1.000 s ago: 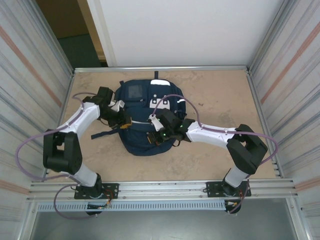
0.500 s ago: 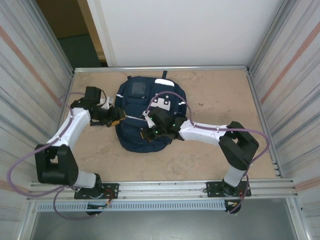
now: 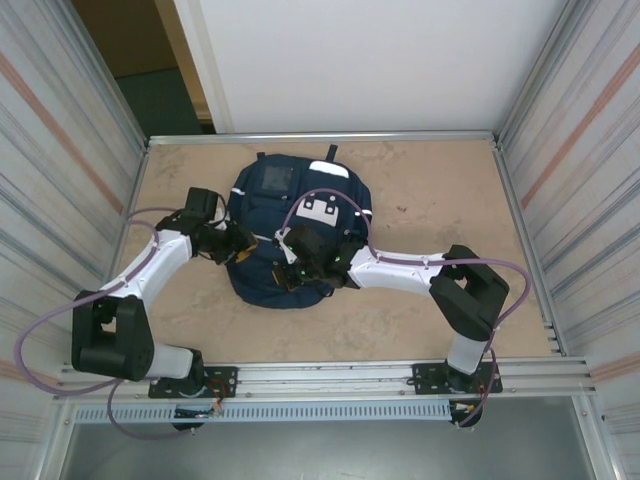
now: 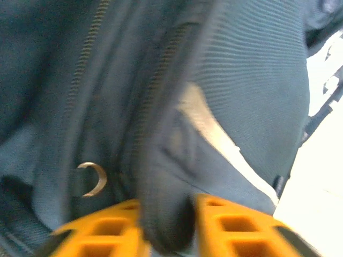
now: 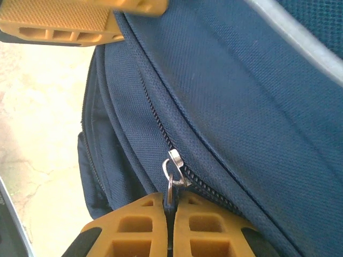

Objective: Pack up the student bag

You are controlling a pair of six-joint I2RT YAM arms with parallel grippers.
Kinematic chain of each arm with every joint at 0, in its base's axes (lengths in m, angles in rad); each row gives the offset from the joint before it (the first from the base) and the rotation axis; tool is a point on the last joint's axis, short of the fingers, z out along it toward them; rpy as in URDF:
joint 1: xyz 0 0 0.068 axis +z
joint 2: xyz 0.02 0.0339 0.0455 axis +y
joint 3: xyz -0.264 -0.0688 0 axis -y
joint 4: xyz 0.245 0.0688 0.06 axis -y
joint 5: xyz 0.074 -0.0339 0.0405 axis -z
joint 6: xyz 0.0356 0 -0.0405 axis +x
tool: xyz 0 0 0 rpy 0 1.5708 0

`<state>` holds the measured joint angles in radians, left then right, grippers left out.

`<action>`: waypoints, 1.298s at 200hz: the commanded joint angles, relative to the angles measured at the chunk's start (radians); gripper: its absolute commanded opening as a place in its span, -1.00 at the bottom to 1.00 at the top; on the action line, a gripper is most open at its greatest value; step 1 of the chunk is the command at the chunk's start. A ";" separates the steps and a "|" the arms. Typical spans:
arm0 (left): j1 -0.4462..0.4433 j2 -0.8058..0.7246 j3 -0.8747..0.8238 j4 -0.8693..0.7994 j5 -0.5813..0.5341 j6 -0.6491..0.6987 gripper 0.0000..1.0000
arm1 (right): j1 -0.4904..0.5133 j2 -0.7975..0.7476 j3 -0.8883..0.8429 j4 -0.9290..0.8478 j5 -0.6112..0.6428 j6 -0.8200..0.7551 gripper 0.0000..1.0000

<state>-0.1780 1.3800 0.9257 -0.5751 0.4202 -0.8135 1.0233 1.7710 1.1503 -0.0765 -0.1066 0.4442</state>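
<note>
The bag is bunched into a thick fold in my left gripper, so that gripper should open and take the straightened part of the bag (image 4: 201,158) next to the white stripe before my right gripper pulls the zipper.
The student bag (image 3: 264,212), navy with white stripes and a grey patch, lies flat on the middle of the table. My left gripper (image 3: 243,251) is at its left edge, shut on a thick fold of the bag's fabric (image 4: 166,214) between the orange fingers (image 4: 236,230). A metal ring (image 4: 92,179) hangs just left of that fold. My right gripper (image 3: 291,273) is over the bag's near part, shut on the silver zipper pull (image 5: 171,179) of a zip line (image 5: 155,115) running along the seam. The left gripper's orange fingers (image 5: 80,21) show at the top left of the right wrist view.
The beige tabletop (image 3: 440,205) has bare room to the right of the bag and in front of it. Ribbed metal walls (image 3: 590,180) close in both sides, and an aluminium rail (image 3: 330,375) runs along the near edge by the arm bases.
The left gripper let go, drew back to the left, then came back in and shut on the bag's edge. The right gripper moved left with the zipper pull, and the bag turned a little clockwise.
</note>
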 commanded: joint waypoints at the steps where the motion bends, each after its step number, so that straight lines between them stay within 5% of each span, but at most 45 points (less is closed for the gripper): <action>1: -0.011 0.016 0.003 0.063 -0.027 -0.009 -0.87 | 0.017 -0.040 0.012 0.010 0.017 -0.005 -1.00; 7: -0.011 0.020 0.010 0.070 -0.028 0.014 -1.00 | 0.014 -0.055 -0.003 0.000 0.034 -0.011 -1.00; 38: -0.009 0.100 0.143 0.009 -0.027 0.185 -1.00 | -0.025 -0.130 -0.113 0.000 0.071 -0.018 -1.00; 103: 0.020 0.354 0.360 -0.017 0.083 0.283 -1.00 | -0.057 -0.213 -0.218 -0.005 0.117 0.018 -1.00; 115: 0.025 0.386 0.401 -0.010 0.065 0.276 -0.82 | -0.052 -0.205 -0.221 0.024 0.113 0.029 -1.00; 129: 0.044 0.386 0.411 0.013 0.026 0.232 -0.40 | -0.051 -0.183 -0.208 0.058 0.100 0.038 -1.00; 154: 0.009 0.256 0.321 0.076 -0.086 0.156 -0.06 | -0.049 -0.133 -0.125 0.060 0.088 0.026 -1.00; 222: -0.076 0.096 0.131 0.014 -0.107 -0.033 0.03 | -0.028 -0.029 -0.035 0.198 0.052 0.037 -1.00; 259: -0.120 0.070 0.050 0.141 -0.134 -0.199 0.09 | 0.000 0.000 0.011 0.180 0.073 0.028 -1.00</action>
<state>-0.2760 1.4860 1.0180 -0.5259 0.3080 -0.8680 0.9890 1.7653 1.1091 0.0231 -0.0078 0.4713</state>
